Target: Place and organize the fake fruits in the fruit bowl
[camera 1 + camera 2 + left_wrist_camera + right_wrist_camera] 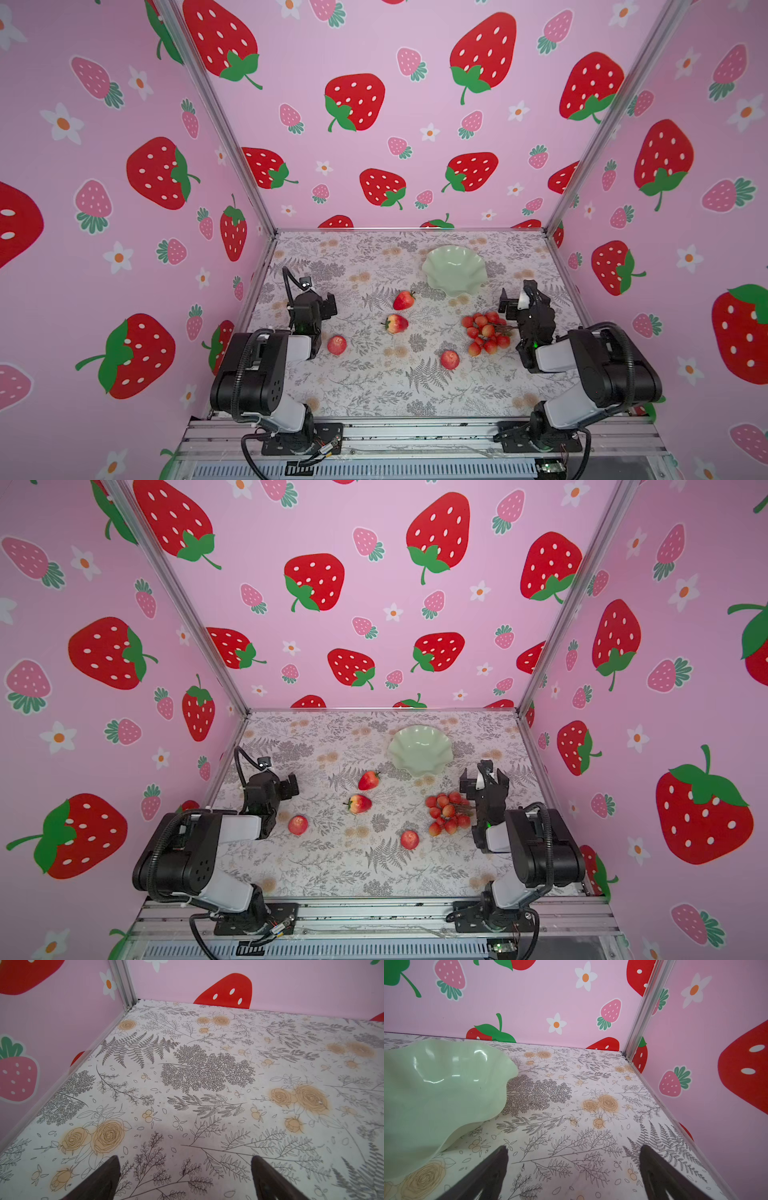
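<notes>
The stem of the lychee bunch (505,325) sticks out toward my right arm, so my right gripper should close on it.
The pale green fruit bowl (454,270) (419,750) stands empty at the back, right of centre. Two strawberries (404,300) (397,324) lie mid-table in front of it. One apple-like fruit (336,345) lies beside my left arm, another (450,359) nearer the front. The lychee bunch (485,332) lies just left of my right wrist. My left gripper (326,305) (185,1157) is open over bare cloth. My right gripper (515,297) (574,1147) is open and empty, with the bowl (436,1088) close beside it.
Pink strawberry-print walls (374,124) close in the table on the left, back and right, with metal posts (557,216) in the back corners. The flowered tablecloth (374,390) covers the table. Both arm bases sit on a rail at the front edge.
</notes>
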